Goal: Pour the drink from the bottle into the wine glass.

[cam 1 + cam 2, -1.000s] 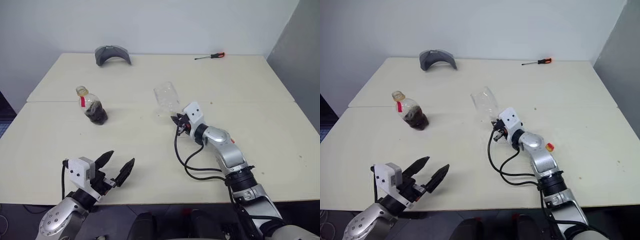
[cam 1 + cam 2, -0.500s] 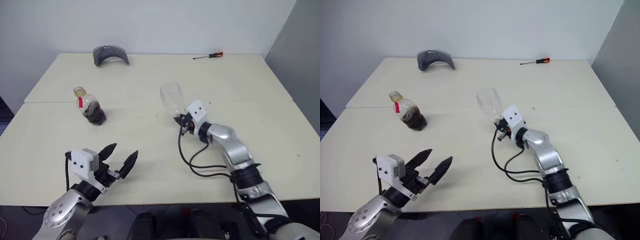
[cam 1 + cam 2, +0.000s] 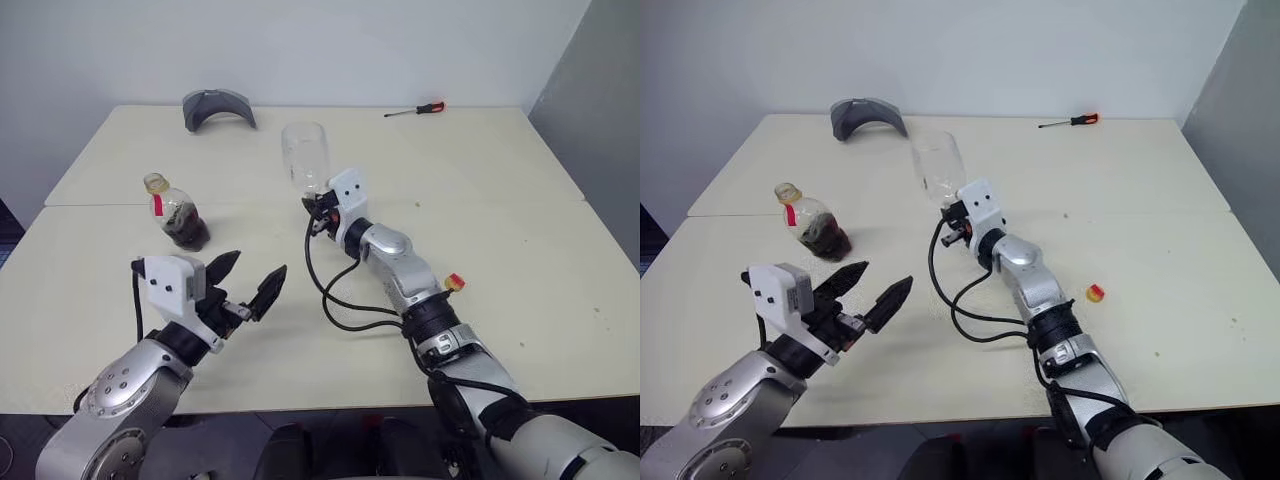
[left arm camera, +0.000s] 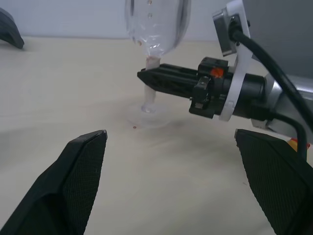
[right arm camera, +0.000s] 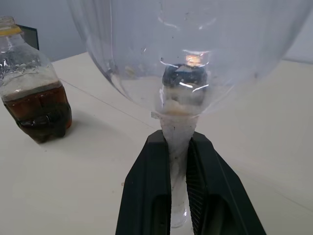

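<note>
The robot's right gripper needs to release the wine glass on the bare tabletop nearer than the seam point(image 3: 323, 247), level with the base of the bottle.
The wine glass point(image 3: 304, 154) stands upright near the table's middle, its bowl empty and its round foot point(image 4: 148, 119) on or just above the tabletop. My right gripper point(image 5: 178, 135) is shut on its stem, reaching in level from the right. The bottle point(image 3: 180, 212), with a yellow top, a red strip at the neck and the dark brown drink in its lower body, stands to the left of the glass, untouched. My left gripper point(image 3: 258, 265) hovers open and empty over the near left of the table, pointing toward the glass, with the bottle beyond it to the left.
A grey curved object point(image 3: 218, 105) lies at the back left edge. A red-handled screwdriver point(image 3: 417, 109) lies at the back right. A small yellow and red piece point(image 3: 455, 281) sits on the table beside my right forearm. A seam crosses the table point(image 3: 520, 205) behind the bottle.
My right gripper carried the wine glass leftward and farther away, bringing it from tilted to upright. My left gripper rose and moved forward, still open.
</note>
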Tool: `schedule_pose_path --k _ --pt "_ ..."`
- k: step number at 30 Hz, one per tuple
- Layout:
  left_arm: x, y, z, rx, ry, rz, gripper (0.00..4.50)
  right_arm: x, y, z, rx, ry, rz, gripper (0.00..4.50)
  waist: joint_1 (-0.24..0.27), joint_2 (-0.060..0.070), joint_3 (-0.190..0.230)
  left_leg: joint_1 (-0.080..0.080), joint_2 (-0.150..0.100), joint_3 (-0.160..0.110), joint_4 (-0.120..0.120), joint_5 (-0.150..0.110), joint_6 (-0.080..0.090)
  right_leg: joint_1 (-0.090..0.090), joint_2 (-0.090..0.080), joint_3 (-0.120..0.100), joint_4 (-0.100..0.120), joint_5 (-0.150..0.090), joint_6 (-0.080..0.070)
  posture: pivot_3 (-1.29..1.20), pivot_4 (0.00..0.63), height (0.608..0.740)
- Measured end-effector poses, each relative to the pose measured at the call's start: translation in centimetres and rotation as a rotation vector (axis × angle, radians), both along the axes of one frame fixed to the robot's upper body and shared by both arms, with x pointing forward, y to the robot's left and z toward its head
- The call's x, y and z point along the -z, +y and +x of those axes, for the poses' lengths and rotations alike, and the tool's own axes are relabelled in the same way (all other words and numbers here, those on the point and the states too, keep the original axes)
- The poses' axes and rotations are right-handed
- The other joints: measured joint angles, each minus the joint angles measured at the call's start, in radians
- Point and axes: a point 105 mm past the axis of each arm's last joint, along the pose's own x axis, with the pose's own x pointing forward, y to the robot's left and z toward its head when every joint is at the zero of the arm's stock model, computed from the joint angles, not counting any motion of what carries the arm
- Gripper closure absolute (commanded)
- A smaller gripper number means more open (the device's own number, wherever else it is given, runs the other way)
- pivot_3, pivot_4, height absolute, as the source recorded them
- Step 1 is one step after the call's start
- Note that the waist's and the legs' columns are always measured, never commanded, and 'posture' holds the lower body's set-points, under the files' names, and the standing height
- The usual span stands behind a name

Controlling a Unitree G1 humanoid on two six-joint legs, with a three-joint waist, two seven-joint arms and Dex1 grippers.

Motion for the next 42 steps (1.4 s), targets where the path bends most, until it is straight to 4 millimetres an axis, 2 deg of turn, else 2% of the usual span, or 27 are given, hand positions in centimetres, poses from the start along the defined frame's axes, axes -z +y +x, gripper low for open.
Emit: schedule_pose_path --k 6,10,16,21,26,38,42 --pt "-0.4 -0.4 0.1 -0.004 0.009 -0.01 0.0 3.0 -0.7 0.6 0.059 0.051 -0.018 4.34 0.0 0.0 0.0 0.0 0.0 0.0 0.0 0.002 -0.003 0.0 0.0 0.0 0.0 0.0 0.0 0.0 0.15 0.74" --pt "-0.5 -0.5 0.3 -0.005 0.012 -0.011 0.0 3.7 -0.8 0.6 0.069 0.039 -0.016 4.34 -0.001 0.0 0.0 0.001 0.0 0.0 0.0 0.002 -0.003 0.0 0.0 0.0 0.0 0.0 0.0 0.0 0.15 0.74" --pt "-0.2 -0.2 0.1 -0.021 0.027 -0.003 0.0 4.0 -0.7 0.4 0.058 0.017 -0.027 4.34 -0.001 0.0 0.0 0.002 0.0 0.001 0.0 0.002 -0.003 0.001 0.0 0.001 0.0 0.0 0.0 0.0 0.15 0.74" --pt "1.2 1.4 -0.4 -0.124 0.065 0.015 0.0 4.2 -0.8 0.1 0.048 0.006 -0.031 4.34 -0.001 0.0 0.0 0.001 0.0 0.001 0.0 0.002 -0.003 0.001 0.0 0.001 0.0 0.0 0.0 0.0 0.15 0.74" --pt "1.4 2.5 -0.5 -0.168 0.051 0.024 0.0 4.3 -1.2 -0.2 0.045 0.003 -0.038 4.34 0.0 0.0 0.0 0.001 0.0 0.001 0.0 0.002 -0.003 0.001 0.0 0.001 0.0 0.0 0.0 0.0 0.15 0.74" --pt "2.0 3.2 -0.2 -0.149 0.041 0.027 0.0 4.4 -1.7 -0.2 0.049 0.007 -0.053 4.34 0.001 0.0 0.0 0.001 0.0 0.001 0.0 0.001 -0.002 0.001 0.0 0.0 0.0 0.0 0.0 0.0 0.15 0.74" --pt "2.1 3.2 -0.1 -0.14 0.035 0.025 0.0 5.0 -2.1 -0.2 0.054 0.028 -0.062 3.04 0.002 0.0 0.0 0.001 0.0 0.0 0.0 0.001 -0.002 0.001 0.0 0.0 0.0 0.0 0.0 0.0 0.15 0.74"
